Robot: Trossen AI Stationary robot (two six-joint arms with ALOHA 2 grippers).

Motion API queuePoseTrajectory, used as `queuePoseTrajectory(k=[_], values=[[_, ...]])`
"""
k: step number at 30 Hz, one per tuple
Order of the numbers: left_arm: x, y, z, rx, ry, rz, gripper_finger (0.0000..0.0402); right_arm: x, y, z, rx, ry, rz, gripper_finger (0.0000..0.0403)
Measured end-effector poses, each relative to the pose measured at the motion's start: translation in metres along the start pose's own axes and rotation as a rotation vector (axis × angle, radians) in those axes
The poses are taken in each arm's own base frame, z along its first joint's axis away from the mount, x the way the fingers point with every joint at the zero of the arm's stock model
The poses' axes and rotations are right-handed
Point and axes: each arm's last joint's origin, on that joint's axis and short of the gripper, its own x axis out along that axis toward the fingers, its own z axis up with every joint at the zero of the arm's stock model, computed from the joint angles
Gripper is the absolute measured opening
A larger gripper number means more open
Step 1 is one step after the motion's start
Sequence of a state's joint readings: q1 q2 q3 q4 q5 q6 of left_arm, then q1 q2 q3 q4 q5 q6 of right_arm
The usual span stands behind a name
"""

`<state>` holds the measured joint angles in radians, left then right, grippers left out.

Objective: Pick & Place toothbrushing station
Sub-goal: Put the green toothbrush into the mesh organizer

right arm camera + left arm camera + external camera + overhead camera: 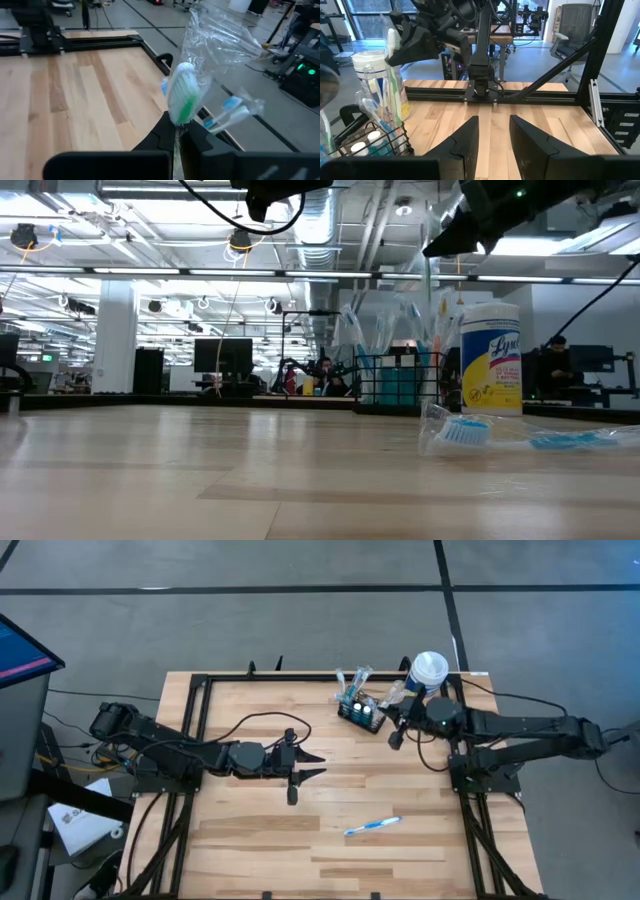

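Observation:
Next, I release the white-and-green toothbrush from my right gripper inside the black caddy, at the end (376, 714) that is closest to the wipes canister.
The black wire-mesh caddy (360, 713) stands on its base near the table's far edge, with several wrapped toothbrushes upright in it; it also shows in the low view (398, 385) and the left wrist view (375, 142). My right gripper (397, 732) hovers just right of the caddy, shut on a white-and-green toothbrush (181, 97) in a clear wrapper. My left gripper (312, 766) is open and empty above the table's middle, its fingers (470, 140) pointing toward the caddy's side of the table. A blue toothbrush (372, 827) lies flat on the table near the front. My right gripper pinches the wrapped toothbrush between its two fingers just below the brush head (179, 121). The head and the loose clear wrapper (215, 40) stick out beyond the fingertips. The brush is lifted clear of the table; its handle hangs down below the fingers.
A white-lidded wipes canister (428, 670) stands right of the caddy, close behind my right gripper; it also shows in the low view (490, 358). The black frame (200, 690) runs along the table's edges. Bare wood lies between my left gripper and the blue toothbrush.

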<state>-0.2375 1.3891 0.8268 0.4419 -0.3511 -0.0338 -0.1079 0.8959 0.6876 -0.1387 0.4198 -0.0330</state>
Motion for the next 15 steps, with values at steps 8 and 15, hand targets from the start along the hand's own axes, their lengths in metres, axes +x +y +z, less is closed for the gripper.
queuePoseTrajectory(k=[8,15], values=[[0.0,0.0,0.0,0.0,0.0,0.0,0.0104,0.004,-0.012,-0.002,0.016,0.017,-0.057,0.0],[0.0,0.0,0.0,0.0,0.0,0.0,0.0104,0.009,-0.022,-0.004,0.04,0.032,-0.034,0.0]])
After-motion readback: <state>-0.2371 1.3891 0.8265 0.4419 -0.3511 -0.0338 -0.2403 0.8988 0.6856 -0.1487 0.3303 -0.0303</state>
